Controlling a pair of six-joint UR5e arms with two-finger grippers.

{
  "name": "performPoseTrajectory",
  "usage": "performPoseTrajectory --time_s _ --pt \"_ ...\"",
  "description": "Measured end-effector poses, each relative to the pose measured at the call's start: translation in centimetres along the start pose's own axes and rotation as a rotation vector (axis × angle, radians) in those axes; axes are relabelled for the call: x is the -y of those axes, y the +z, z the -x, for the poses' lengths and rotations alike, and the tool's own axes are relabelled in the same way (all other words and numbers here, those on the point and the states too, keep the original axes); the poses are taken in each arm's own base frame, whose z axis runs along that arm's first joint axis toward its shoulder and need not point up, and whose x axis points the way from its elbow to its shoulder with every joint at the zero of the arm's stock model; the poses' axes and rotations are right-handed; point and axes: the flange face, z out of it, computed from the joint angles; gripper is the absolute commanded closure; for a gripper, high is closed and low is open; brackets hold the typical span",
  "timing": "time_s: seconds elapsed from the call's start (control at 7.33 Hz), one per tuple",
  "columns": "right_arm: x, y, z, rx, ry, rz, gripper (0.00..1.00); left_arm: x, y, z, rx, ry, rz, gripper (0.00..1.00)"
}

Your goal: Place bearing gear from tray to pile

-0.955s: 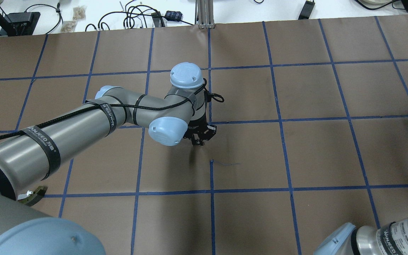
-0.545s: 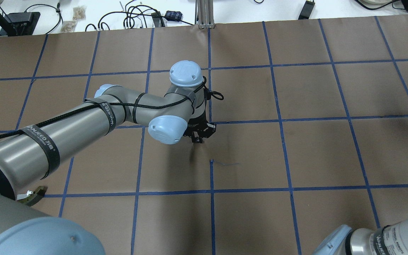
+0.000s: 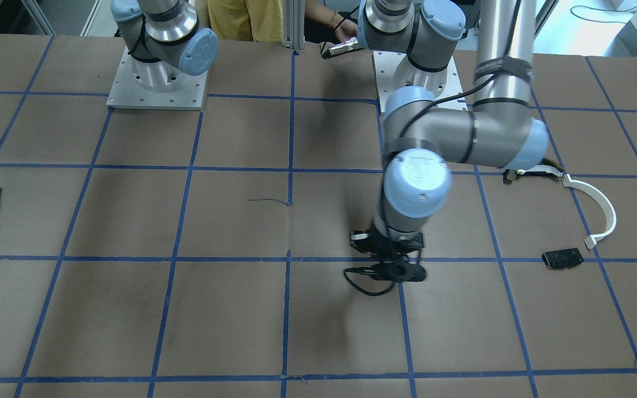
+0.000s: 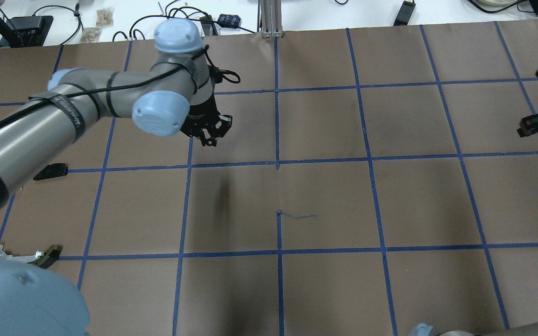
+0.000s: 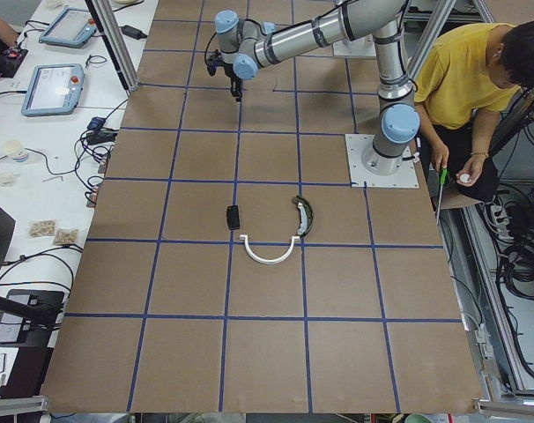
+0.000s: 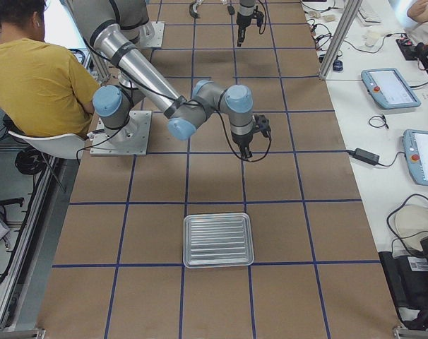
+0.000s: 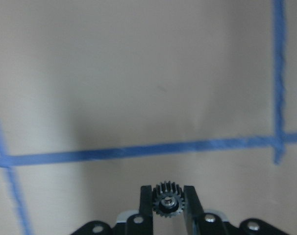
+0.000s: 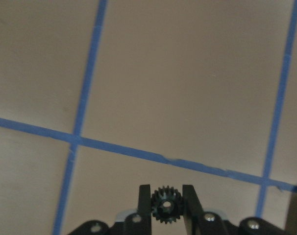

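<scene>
My left gripper should release the bearing gear on the brown table (image 3: pixel 566 223) between the black plate and white curved piece. The gear is still held above the table.
My left gripper (image 4: pixel 209 139) is shut on a small black bearing gear (image 7: pixel 168 204) and holds it above the brown table, left of centre; it also shows in the front view (image 3: pixel 395 273). My right gripper (image 4: pixel 534 125) hangs at the table's far right, shut on a second black gear (image 8: pixel 166 203). The pile lies at the table's left end: a flat black plate (image 4: pixel 52 171), a white curved strip (image 3: pixel 600 205) and a dark arc with a yellowish edge (image 4: pixel 47 257). The left gripper is about two grid squares from the plate. The silver tray (image 6: pixel 219 240) shows in the exterior right view, and its edge in the right wrist view.
The table is brown paper with a blue tape grid (image 4: pixel 277 165). Cables and small boxes (image 4: pixel 180 21) lie beyond the far edge. An operator in yellow (image 5: pixel 478 97) sits behind the robot's bases. A metal post (image 4: pixel 269 18) stands at the far edge.
My left arm has swung left and away from the table's centre with its gear, uncovering the black plate and white strip. The right gripper has come into view at the right edge.
</scene>
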Motion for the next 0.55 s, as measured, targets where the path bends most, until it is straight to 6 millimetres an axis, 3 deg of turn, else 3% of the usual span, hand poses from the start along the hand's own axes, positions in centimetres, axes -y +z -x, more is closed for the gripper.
performPoseTrajectory --time_s 0.14,0.27,0.55 --pt "2.1 0.1 8.7 0.019 0.03 0.002 1.0 1.2 -1.4 8.3 0.023 0.01 0.02 1.0" --pt "3.5 0.2 17.3 0.036 0.057 0.007 1.0 1.1 -2.1 17.3 0.044 0.027 0.041 1.0" --pt "3.6 1.3 33.7 0.085 0.085 0.044 1.0 -2.0 -0.9 32.2 0.059 0.029 0.094 1.0"
